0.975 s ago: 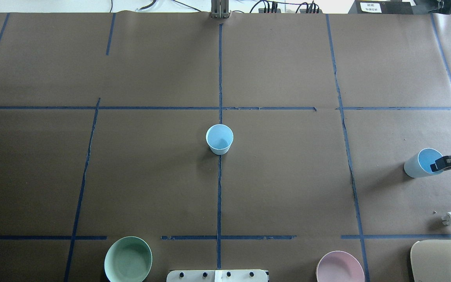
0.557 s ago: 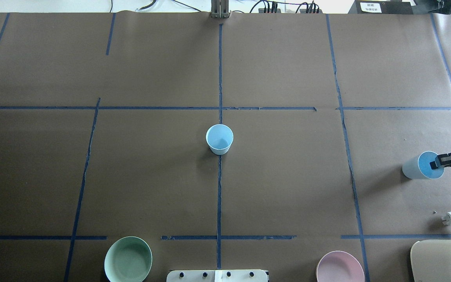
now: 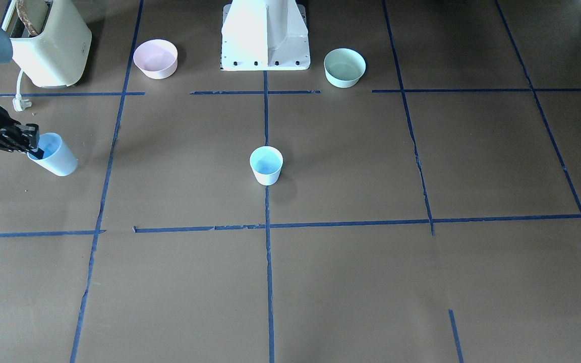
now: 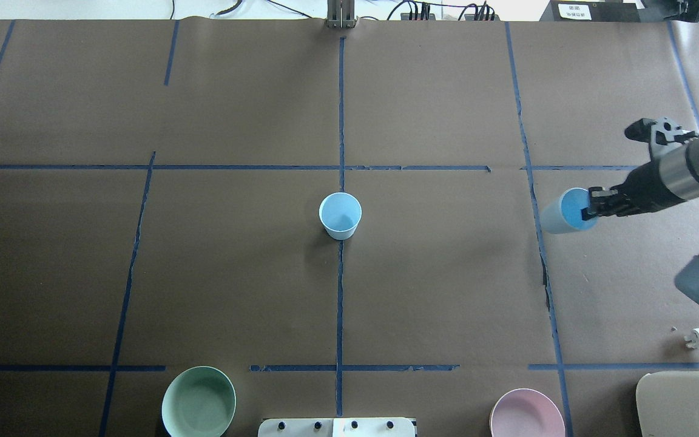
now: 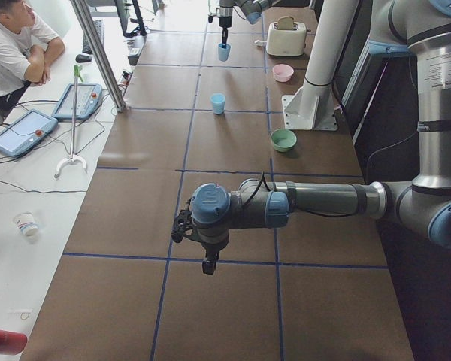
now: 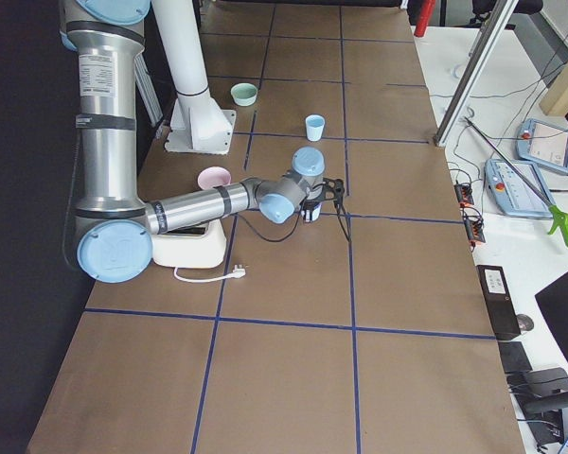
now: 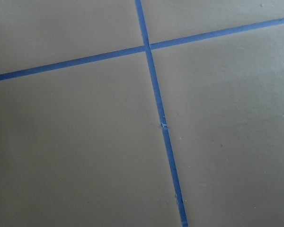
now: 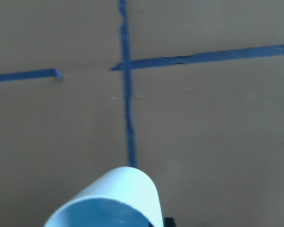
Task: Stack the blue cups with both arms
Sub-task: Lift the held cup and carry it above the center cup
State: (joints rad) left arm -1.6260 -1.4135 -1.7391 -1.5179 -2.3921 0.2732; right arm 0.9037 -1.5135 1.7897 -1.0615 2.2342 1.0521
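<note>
Next, I release my right gripper's blue cup inside the blue cup standing upright on the centre tape line [image 3: 267, 160].
One blue cup [image 4: 340, 215] stands upright at the table's middle on the centre tape line; it also shows in the front-facing view [image 3: 266, 165]. My right gripper [image 4: 589, 209] is shut on the rim of the second blue cup [image 4: 559, 212], one finger inside it, and holds it tilted above the table, well right of the standing cup. The right wrist view shows this cup's rim [image 8: 113, 201] at the bottom. My left gripper [image 5: 208, 263] hangs over bare table far from both cups; I cannot tell whether it is open or shut.
A mint-green bowl [image 4: 198, 402] and a pink bowl [image 4: 526, 414] sit near the white pedestal [image 3: 265, 35]. A cream toaster [image 4: 683, 403] with a loose plug [image 4: 698, 338] stands at the near right corner. A person [image 5: 15, 45] sits beyond the far edge.
My right gripper has carried the held blue cup from the table's right edge inward toward the centre and further from the robot. The standing cup has not moved.
</note>
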